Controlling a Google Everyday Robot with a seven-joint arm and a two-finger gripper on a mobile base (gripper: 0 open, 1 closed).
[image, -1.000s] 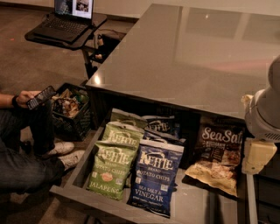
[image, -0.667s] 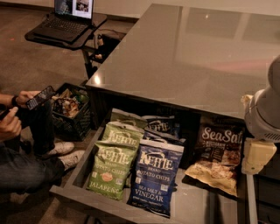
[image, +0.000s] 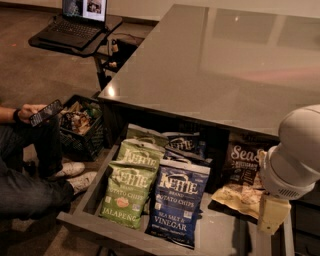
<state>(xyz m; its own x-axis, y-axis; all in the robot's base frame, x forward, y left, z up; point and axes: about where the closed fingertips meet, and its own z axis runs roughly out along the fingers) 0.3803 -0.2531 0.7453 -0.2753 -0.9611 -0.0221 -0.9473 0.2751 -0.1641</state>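
Note:
The robot's gripper will next move to the top end (image: 243, 149) of the dark Sea Salt bag, below the edge of the tabletop, and close there.
My arm's white rounded joint (image: 295, 155) fills the right edge, above the right end of an open drawer (image: 82, 202). Below the joint a cream-coloured part, the gripper (image: 272, 216), hangs over the drawer's right front corner, nearest the dark Sea Salt bag (image: 239, 196). It holds nothing that I can see. In the drawer, green Kettle jalapeño bags (image: 126, 192) lie at the left. A blue Kettle sea salt and vinegar bag (image: 176, 205) lies in the middle, and a dark Sea Salt bag (image: 243, 162) at the back right.
The grey tabletop (image: 220, 65) overhangs the back of the drawer. A seated person (image: 25, 185) at the left holds a phone (image: 45, 113) beside a black crate (image: 80, 127) of snacks. A laptop (image: 77, 22) stands on a small stand behind.
The person's hands and the phone have shifted a little. My arm has moved down and a little sideways; the bags in the drawer have not moved.

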